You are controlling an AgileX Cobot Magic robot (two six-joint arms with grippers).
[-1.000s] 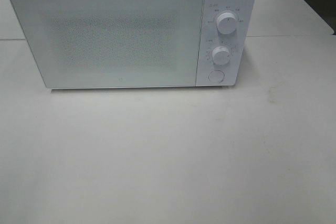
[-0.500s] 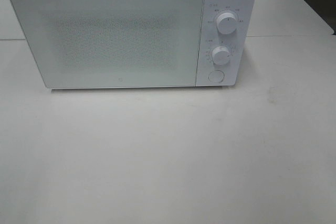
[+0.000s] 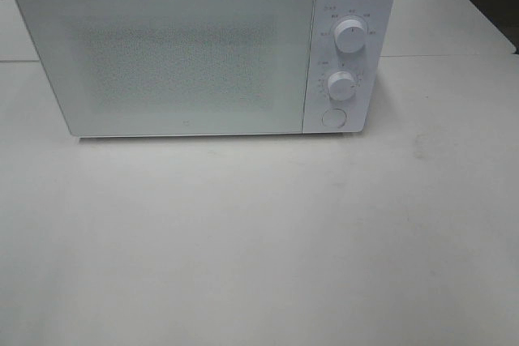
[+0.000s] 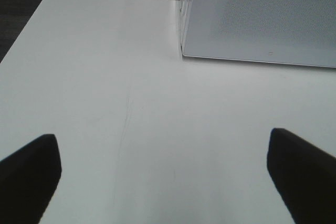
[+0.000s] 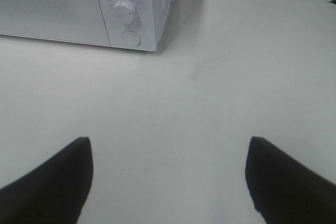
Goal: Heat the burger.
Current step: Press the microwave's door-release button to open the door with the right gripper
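Observation:
The round button (image 3: 334, 118) (image 5: 131, 38) below the lower knob on the white microwave is next for my right gripper, which should go there and close.
The burger is out of view in every frame. A white microwave (image 3: 203, 50) stands at the back of the table with its door shut; its mesh window shows nothing inside clearly. Two white knobs, the upper knob (image 3: 349, 36) and the lower knob (image 3: 341, 85), sit on its right panel above a round button (image 3: 332, 117). My left gripper (image 4: 163, 179) is open over bare table, short of the microwave's left front corner (image 4: 184, 51). My right gripper (image 5: 168, 182) is open too, short of the microwave's control panel (image 5: 126, 11). Neither gripper shows in the exterior high view.
The white table (image 3: 259, 241) stretches wide in front of the microwave. A seam between tabletops runs behind it (image 3: 454, 56). The table's left edge (image 4: 21, 40) borders dark floor.

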